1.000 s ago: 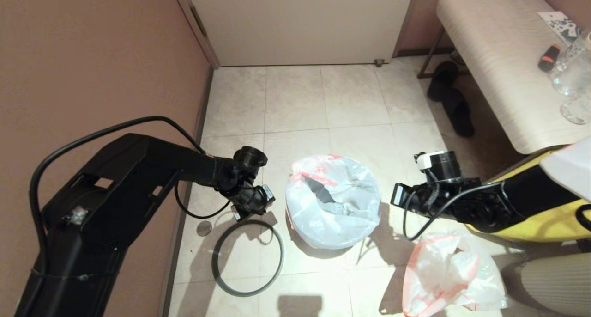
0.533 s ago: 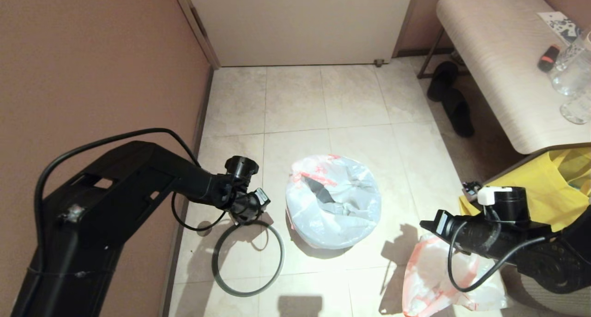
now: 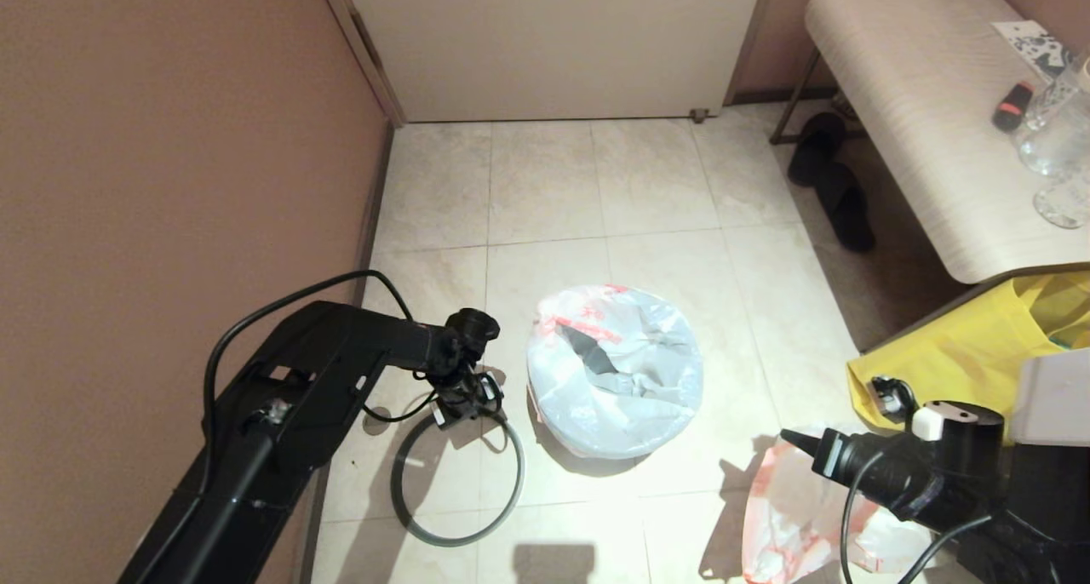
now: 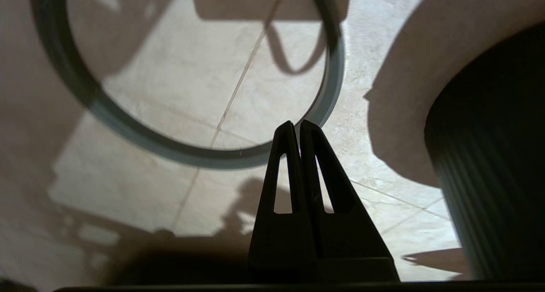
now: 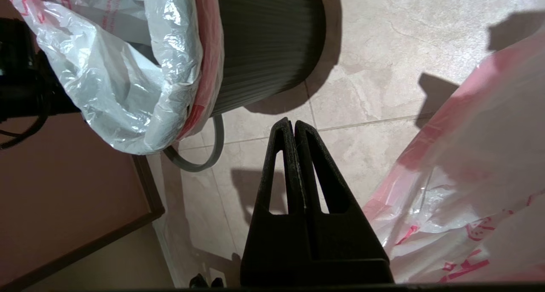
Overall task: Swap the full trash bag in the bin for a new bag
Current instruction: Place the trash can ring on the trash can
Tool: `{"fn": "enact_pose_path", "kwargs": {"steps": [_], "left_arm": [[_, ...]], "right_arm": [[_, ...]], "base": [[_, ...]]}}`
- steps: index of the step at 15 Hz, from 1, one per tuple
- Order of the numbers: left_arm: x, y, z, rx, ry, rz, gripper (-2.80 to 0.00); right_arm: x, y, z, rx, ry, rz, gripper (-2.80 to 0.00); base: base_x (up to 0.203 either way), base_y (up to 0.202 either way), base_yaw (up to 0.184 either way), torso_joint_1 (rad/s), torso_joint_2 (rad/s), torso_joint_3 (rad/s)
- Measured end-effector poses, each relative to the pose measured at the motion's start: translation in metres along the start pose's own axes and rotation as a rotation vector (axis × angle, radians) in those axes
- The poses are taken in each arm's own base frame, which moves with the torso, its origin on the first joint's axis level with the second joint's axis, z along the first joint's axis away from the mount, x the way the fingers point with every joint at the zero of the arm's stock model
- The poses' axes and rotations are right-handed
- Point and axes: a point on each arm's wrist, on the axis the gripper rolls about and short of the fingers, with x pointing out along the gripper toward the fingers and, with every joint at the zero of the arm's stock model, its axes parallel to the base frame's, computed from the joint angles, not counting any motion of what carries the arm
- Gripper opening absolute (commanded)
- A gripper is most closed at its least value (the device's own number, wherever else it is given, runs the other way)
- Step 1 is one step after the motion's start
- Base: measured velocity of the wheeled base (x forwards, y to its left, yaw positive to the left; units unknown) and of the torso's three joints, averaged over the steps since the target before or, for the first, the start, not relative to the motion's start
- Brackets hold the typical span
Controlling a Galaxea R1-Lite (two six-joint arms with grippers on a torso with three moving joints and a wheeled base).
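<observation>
Left fingers are shut and empty above grey hoop's far edge; they should open, then grip the grey hoop's side (image 3: 521,462) nearest the bin.
The bin (image 3: 558,448) stands mid-floor with the new bag (image 3: 615,371) draped over its mouth, pink hem and red print showing. Its ribbed black wall (image 5: 264,49) shows under the new bag (image 5: 119,70). The grey hoop rim (image 3: 456,473) lies flat on the tiles left of the bin. My left gripper (image 3: 467,405) hangs shut and empty just above the hoop's (image 4: 204,156) far edge, its tip (image 4: 296,124) over the band. The full trash bag (image 3: 809,516) lies at the lower right. My right gripper (image 3: 788,437) is shut and empty beside the full trash bag (image 5: 468,177).
A brown wall (image 3: 170,141) runs close on the left and a closed door (image 3: 553,39) is ahead. A bench (image 3: 920,99) with glassware stands at the right, dark slippers (image 3: 834,180) under it. A yellow tote (image 3: 962,354) sits by my right arm.
My left arm has lowered and swung in over the hoop. My right arm has pulled back from beside the bin to the lower right, above the full bag. Bags, bin and hoop stay put.
</observation>
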Motion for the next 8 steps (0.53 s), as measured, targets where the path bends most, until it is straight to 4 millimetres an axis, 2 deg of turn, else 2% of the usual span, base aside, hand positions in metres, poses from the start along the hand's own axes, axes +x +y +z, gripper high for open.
{"fn": "enact_pose_path", "kwargs": {"steps": [5, 8], "left_arm": [[0.039, 0.001, -0.035, 0.335, 0.054, 0.108, -2.80], [0.062, 0.017, -0.040, 0.522, 0.086, 0.145, -2.80]], "right_arm": [[0.003, 0.000, -0.006, 0.002, 0.024, 0.000, -2.80], [0.002, 0.001, -0.008, 0.002, 0.032, 0.002, -2.80]], "base": [[0.000, 0.000, 0.000, 0.000, 0.00, 0.000], [0.000, 0.000, 0.000, 0.000, 0.00, 0.000]]}}
